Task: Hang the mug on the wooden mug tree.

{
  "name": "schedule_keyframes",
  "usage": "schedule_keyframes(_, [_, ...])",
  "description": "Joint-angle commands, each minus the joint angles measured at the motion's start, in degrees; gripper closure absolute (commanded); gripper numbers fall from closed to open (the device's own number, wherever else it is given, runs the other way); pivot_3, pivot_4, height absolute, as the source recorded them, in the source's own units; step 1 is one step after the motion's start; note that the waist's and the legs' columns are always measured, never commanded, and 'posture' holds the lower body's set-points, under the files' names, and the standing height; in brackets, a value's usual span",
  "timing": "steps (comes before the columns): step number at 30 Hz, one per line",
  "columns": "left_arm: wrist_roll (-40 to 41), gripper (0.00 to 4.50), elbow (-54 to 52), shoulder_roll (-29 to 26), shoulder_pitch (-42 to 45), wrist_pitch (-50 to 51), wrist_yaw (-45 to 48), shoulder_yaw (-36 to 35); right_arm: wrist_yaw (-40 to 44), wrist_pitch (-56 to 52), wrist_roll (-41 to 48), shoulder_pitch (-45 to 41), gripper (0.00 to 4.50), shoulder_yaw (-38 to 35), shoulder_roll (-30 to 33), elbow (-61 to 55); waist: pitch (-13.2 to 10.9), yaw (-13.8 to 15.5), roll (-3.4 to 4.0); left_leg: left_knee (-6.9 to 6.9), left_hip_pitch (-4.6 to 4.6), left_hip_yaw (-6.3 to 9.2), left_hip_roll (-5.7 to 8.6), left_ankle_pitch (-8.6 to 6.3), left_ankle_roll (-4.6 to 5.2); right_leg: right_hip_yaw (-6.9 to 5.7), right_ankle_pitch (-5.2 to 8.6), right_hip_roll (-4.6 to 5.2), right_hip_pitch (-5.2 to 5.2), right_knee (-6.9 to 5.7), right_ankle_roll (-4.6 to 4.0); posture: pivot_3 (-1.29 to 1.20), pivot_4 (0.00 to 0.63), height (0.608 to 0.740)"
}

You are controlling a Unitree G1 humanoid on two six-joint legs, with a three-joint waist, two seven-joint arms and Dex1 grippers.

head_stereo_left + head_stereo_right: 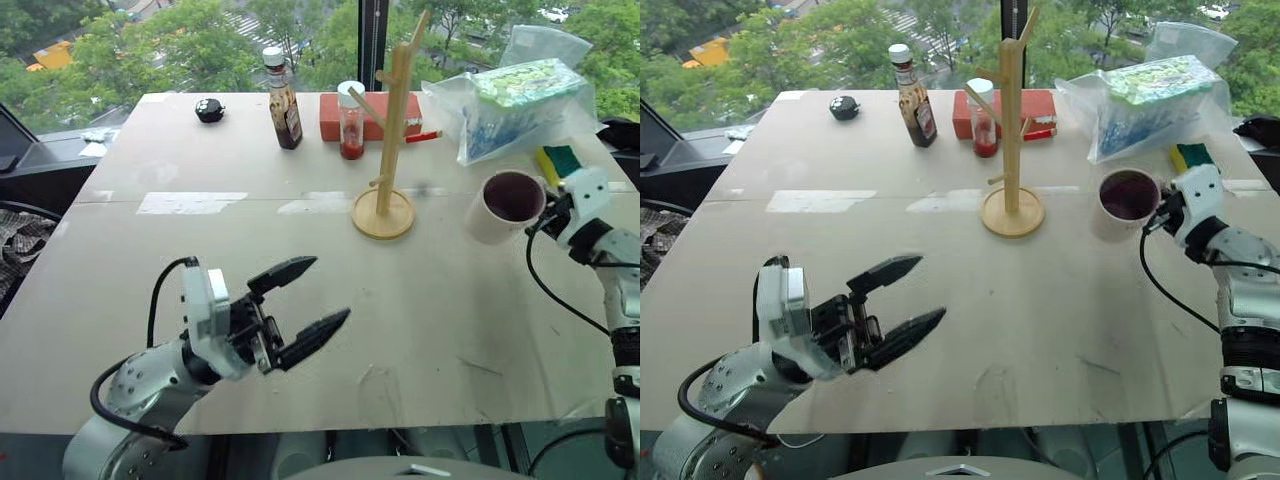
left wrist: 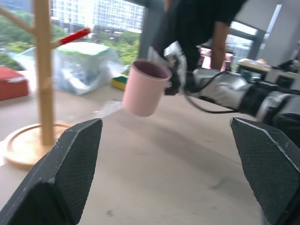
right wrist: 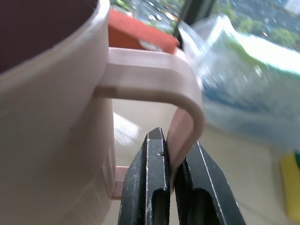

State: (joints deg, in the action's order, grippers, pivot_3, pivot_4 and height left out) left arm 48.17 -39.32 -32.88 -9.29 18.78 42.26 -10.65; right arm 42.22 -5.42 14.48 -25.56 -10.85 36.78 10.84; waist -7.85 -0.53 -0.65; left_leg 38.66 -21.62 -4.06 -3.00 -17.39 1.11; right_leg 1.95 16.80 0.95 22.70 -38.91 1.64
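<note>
The robot's right gripper should release the mug, now hanging tilted just above the table, on the red-tipped peg of the wooden mug tree (image 1: 422,150).
The pale pink mug (image 1: 505,205) with a dark maroon inside hangs tilted just above the table, to the right of the wooden mug tree (image 1: 395,130). My right gripper (image 1: 545,215) is shut on the mug's handle (image 3: 187,117), pinching its outer bar between both fingers. The mug tree stands upright on its round base at the table's middle back, its pegs bare. My left gripper (image 1: 330,290) is open with nothing in it, low at the front left, pointing toward the tree and mug (image 2: 145,89).
Behind the tree stand a brown sauce bottle (image 1: 284,100), a small jar with red contents (image 1: 351,125) and a red box (image 1: 365,118). A plastic bag (image 1: 510,105) and a yellow-green sponge (image 1: 560,160) lie at the back right. A person (image 2: 201,23) stands beyond the table.
</note>
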Motion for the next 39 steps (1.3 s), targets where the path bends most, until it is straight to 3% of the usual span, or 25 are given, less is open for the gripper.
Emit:
schedule_keyframes(1, [1.9,0.0,8.9,-2.9,7.3,0.9,3.1,-3.7,0.9,-6.5,2.7,-2.1,4.42,1.3,1.4,-10.0,0.0,0.1,0.0,0.01,-0.01,0.03,0.0,0.0,0.0,-0.04,-0.01,-0.01,-0.01,0.0,-0.01,0.0,0.15,0.74])
schedule_keyframes(6, [3.3,0.0,16.6,-5.2,12.2,1.6,10.7,-5.1,3.4,-14.0,4.2,-7.4,4.42,4.2,3.2,-14.1,0.0,-0.4,-0.05,0.03,-0.16,-0.08,0.11,-0.04,0.06,-0.01,0.0,0.12,0.05,0.21,0.02,0.0,0.15,0.74])
schedule_keyframes(11, [3.5,0.0,19.9,-5.7,12.9,1.8,15.6,-5.6,8.0,-16.8,3.9,-16.1,4.42,7.8,3.9,-9.3,-0.1,-0.4,-0.06,0.0,-0.49,-0.1,-0.02,-0.03,0.05,-0.01,0.0,0.18,0.43,0.3,0.02,0.0,0.15,0.74])
schedule_keyframes(18, [4.0,0.0,15.8,-4.1,5.6,-0.5,18.5,-9.5,14.4,-13.9,0.7,-28.4,4.42,12.4,3.4,3.6,-0.1,-0.5,-0.08,-0.04,-0.45,-0.19,-0.02,-0.03,0.05,0.05,0.0,0.34,0.48,0.17,0.01,0.0,0.15,0.74])
schedule_keyframes(27, [4.5,0.0,5.9,3.3,-8.8,-6.7,19.2,-12.2,20.0,-8.6,-4.5,-37.7,4.42,17.7,-0.2,17.8,-0.1,-0.7,-0.08,-0.06,-0.44,-0.22,-0.01,-0.03,0.06,0.04,0.0,0.48,0.49,0.13,0.0,0.0,0.15,0.74])
schedule_keyframes(37, [4.0,0.0,6.9,5.4,-9.9,-9.6,17.6,-12.0,23.7,-2.0,-10.8,-45.5,4.42,21.5,-5.4,34.2,-0.1,-0.6,-0.08,-0.12,-0.39,-0.23,0.01,-0.03,0.06,-0.04,0.0,0.49,0.49,0.09,-0.03,0.0,0.15,0.74])
schedule_keyframes(39, [4.2,0.0,7.2,5.7,-8.7,-9.7,16.7,-11.8,24.4,0.0,-12.1,-45.6,3.87,22.2,-6.0,36.2,-0.1,-0.6,-0.08,-0.13,-0.4,-0.23,0.01,-0.03,0.06,-0.05,-0.01,0.5,0.49,0.1,-0.02,0.0,0.15,0.74])
